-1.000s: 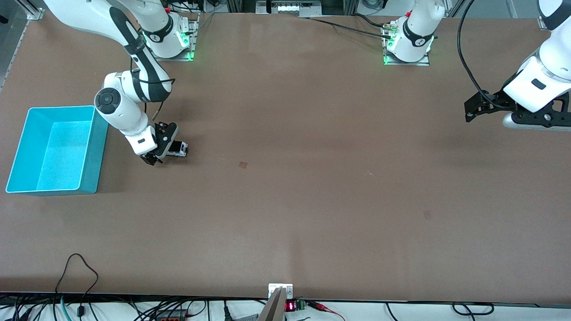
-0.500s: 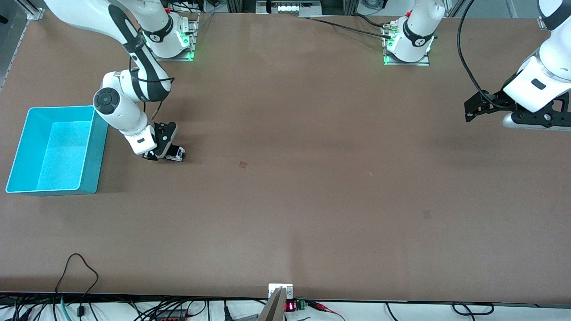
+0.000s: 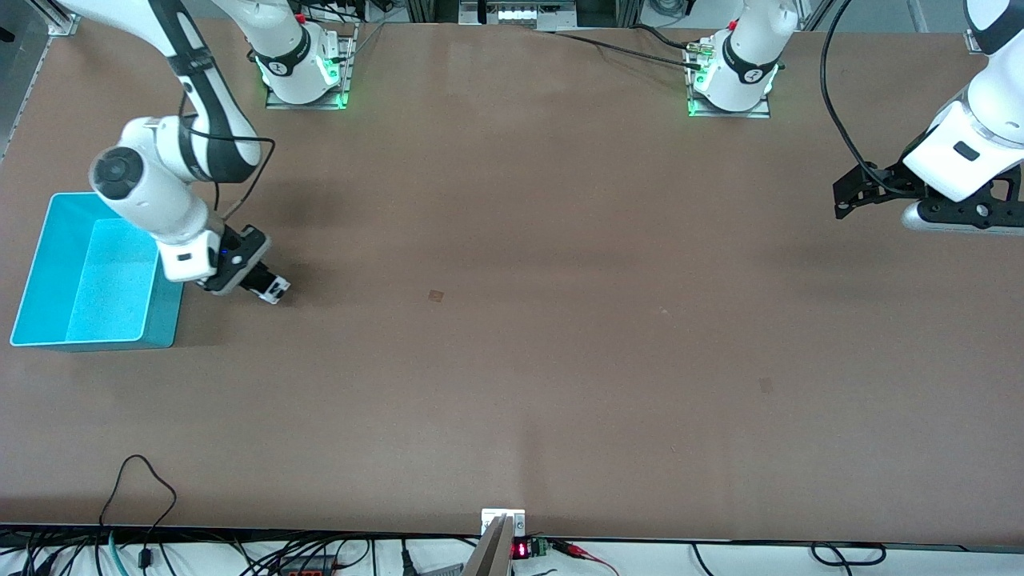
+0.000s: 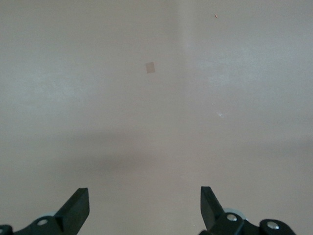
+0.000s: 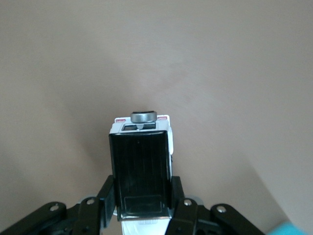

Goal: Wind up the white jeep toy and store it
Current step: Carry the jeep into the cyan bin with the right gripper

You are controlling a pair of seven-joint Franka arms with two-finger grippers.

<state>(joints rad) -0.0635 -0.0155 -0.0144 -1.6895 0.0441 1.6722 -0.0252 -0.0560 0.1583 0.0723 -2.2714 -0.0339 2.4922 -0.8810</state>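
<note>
Next, my right gripper puts the white jeep toy down inside the cyan bin (image 3: 134, 256), toward the bin's table-middle side.
My right gripper (image 3: 260, 286) is shut on the white jeep toy (image 3: 274, 287) and holds it above the table beside the cyan bin (image 3: 164, 314). In the right wrist view the jeep (image 5: 142, 166) shows its black roof panel and a grey spare wheel, clamped between the fingers (image 5: 106, 196). My left gripper (image 3: 850, 198) is open and empty in the air at the left arm's end of the table, where that arm waits. In the left wrist view its fingertips (image 4: 78, 205) stand wide apart over bare table.
The cyan bin holds nothing that I can see and lies at the right arm's end of the table. A small dark patch (image 3: 436, 296) marks the table near the middle. Cables (image 3: 136, 488) lie along the edge nearest the front camera.
My right gripper has lifted the jeep off the table and carried it toward the cyan bin. The left arm has not moved.
</note>
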